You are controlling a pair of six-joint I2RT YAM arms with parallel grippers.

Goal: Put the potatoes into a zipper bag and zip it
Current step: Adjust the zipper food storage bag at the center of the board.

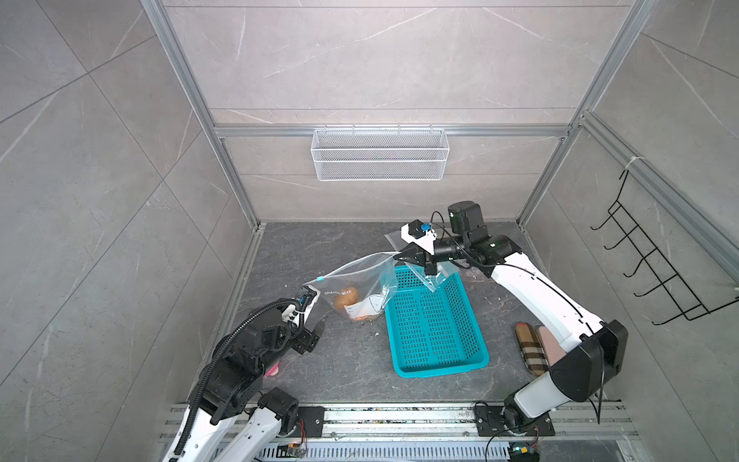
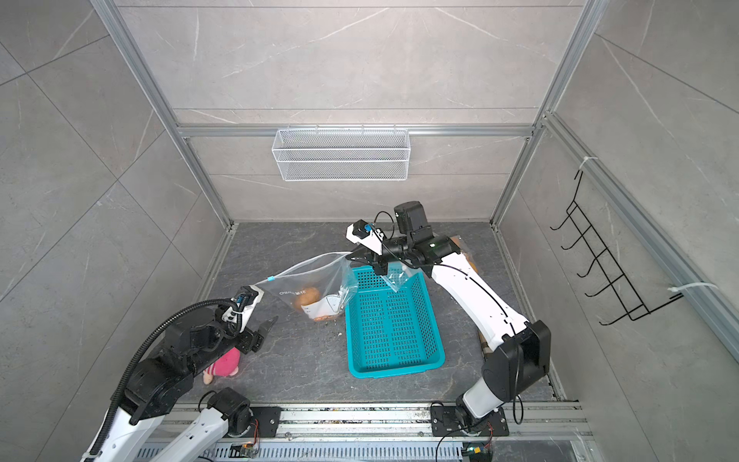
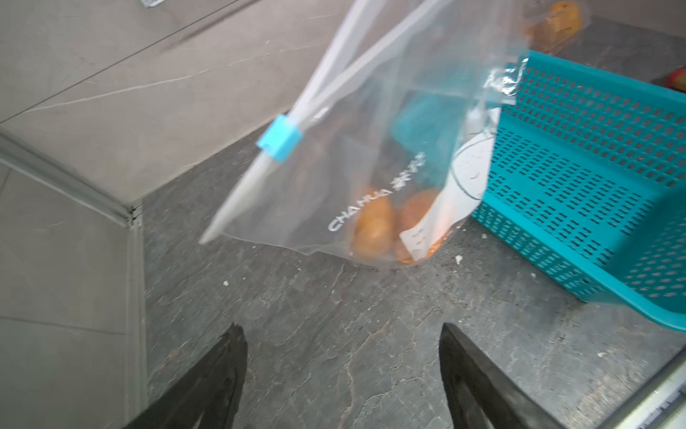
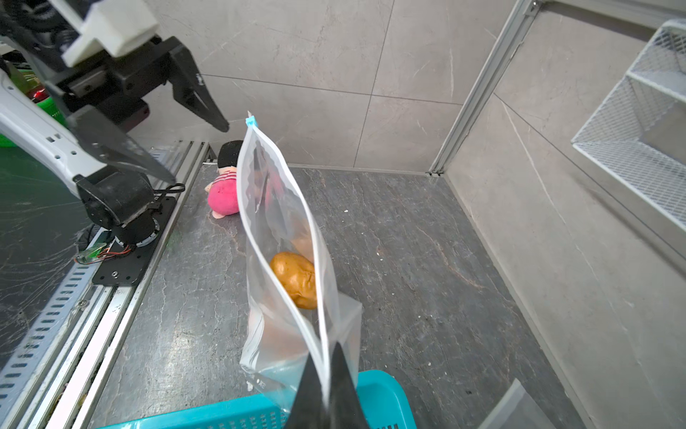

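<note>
The blue slider is near the zip end opposite the robot's right gripper, so the left gripper will pinch the bag's free corner point(image 3: 210, 234) before the right gripper takes the slider.
A clear zipper bag point(image 1: 360, 280) point(image 2: 308, 280) hangs slack with its bottom above the table beside the teal basket. Orange-tan potatoes point(image 1: 346, 298) point(image 3: 373, 226) point(image 4: 295, 278) lie in the bottom of the bag. The mouth gapes in the right wrist view, and the blue slider point(image 3: 279, 138) point(image 4: 251, 121) sits near the far end of the zip. My right gripper point(image 1: 398, 256) point(image 4: 326, 356) is shut on the zip's near end, holding it up. Just short of the bag's free corner, my left gripper point(image 2: 268, 312) point(image 3: 341, 327) is open and holds nothing.
The teal perforated basket point(image 1: 436, 320) stands right of the bag. A pink plush toy point(image 2: 224, 362) lies under the left arm. A plaid item point(image 1: 530, 348) lies by the right arm. Another bag point(image 3: 557, 18) lies at the back. A white wire basket point(image 1: 380, 154) hangs on the wall.
</note>
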